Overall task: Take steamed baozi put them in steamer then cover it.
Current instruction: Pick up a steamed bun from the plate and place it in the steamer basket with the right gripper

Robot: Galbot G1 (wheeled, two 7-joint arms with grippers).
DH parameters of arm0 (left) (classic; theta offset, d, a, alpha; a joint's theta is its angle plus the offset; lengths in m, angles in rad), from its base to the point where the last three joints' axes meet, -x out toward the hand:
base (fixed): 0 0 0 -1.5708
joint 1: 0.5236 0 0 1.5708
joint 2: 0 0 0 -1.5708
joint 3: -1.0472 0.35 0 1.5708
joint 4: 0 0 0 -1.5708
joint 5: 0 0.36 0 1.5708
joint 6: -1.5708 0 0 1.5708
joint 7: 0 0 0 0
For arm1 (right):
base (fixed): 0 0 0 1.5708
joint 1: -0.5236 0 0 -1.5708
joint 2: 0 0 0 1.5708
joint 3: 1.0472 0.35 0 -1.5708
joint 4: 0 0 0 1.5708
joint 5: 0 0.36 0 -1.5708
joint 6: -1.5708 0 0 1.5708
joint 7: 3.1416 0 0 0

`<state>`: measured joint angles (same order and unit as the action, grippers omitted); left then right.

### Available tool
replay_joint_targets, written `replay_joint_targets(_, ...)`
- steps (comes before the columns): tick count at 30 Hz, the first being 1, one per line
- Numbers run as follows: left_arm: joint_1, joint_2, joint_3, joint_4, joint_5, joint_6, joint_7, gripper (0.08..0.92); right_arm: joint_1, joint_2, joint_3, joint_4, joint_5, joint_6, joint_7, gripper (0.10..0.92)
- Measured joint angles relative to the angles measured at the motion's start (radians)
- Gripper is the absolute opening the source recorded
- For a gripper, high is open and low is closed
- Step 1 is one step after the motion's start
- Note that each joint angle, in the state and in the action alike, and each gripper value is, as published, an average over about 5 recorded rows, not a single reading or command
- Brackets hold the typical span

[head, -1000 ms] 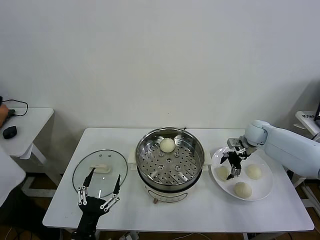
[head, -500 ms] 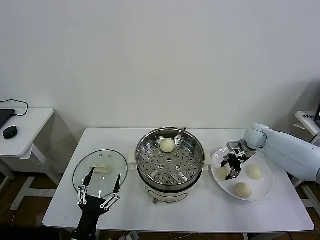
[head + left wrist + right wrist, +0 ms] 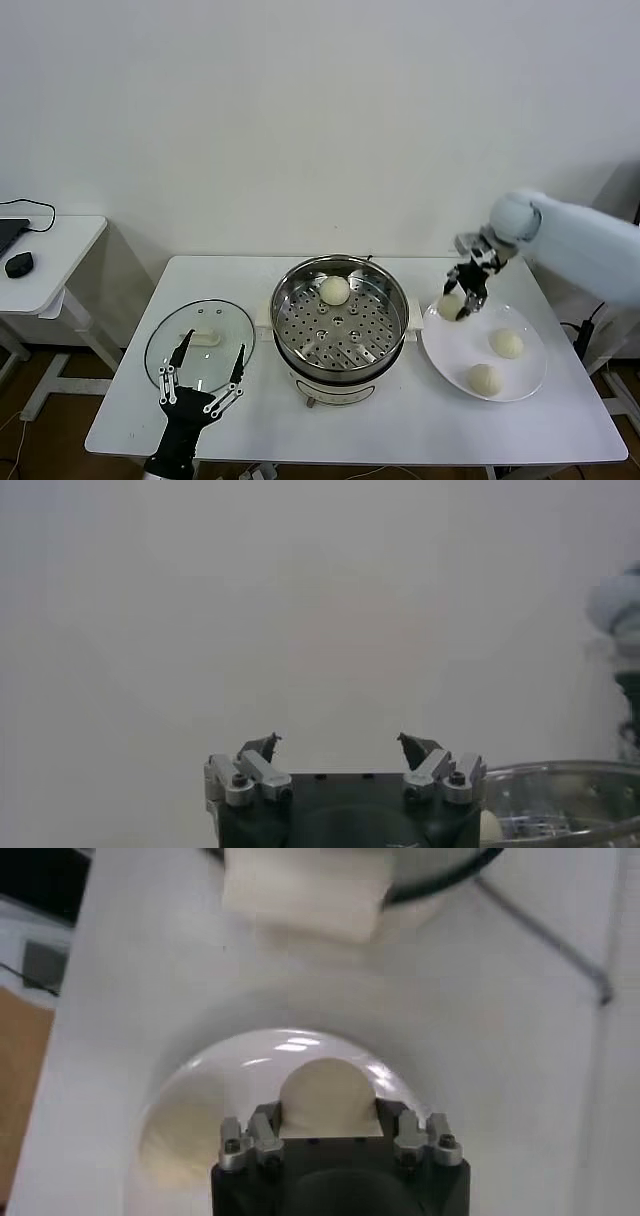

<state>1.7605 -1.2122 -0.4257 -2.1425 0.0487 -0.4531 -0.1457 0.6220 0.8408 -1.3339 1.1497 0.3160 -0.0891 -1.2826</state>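
My right gripper needs to set the baozi down and let it go on the steamer's perforated tray, by the side [image 3: 296,322] nearest the glass cover.
My right gripper [image 3: 456,303] is shut on a cream-white baozi [image 3: 449,307] and holds it lifted above the left rim of the white plate [image 3: 440,350]; the bun fills the gap between its jaws in the right wrist view [image 3: 328,1098]. Two more baozi [image 3: 507,343] [image 3: 485,379] lie on the plate. One baozi [image 3: 334,290] sits on the perforated tray at the back of the steel steamer [image 3: 290,330]. The glass cover [image 3: 165,345] lies flat on the table left of the steamer. My left gripper [image 3: 205,383] is open and empty at the table's front, beside the cover.
The white table [image 3: 400,420] carries everything. The steamer's white side handle [image 3: 303,888] shows close ahead of the right gripper. A small side table [image 3: 40,270] with a black mouse stands at the far left. The steamer's rim [image 3: 560,770] shows in the left wrist view.
My right gripper has closed on the left baozi and lifted it off the plate, up and slightly toward the back. The left arm has barely moved.
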Motion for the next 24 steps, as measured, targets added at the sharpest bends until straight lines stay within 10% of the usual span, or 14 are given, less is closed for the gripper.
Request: replay_joint_targets(24,-0.029,-0.001,0.008,0.008,0.000,0.005,-0.006,0.823,0.156,0.461,-0.229,0.097,0.390,-0.198,0.216,0.645)
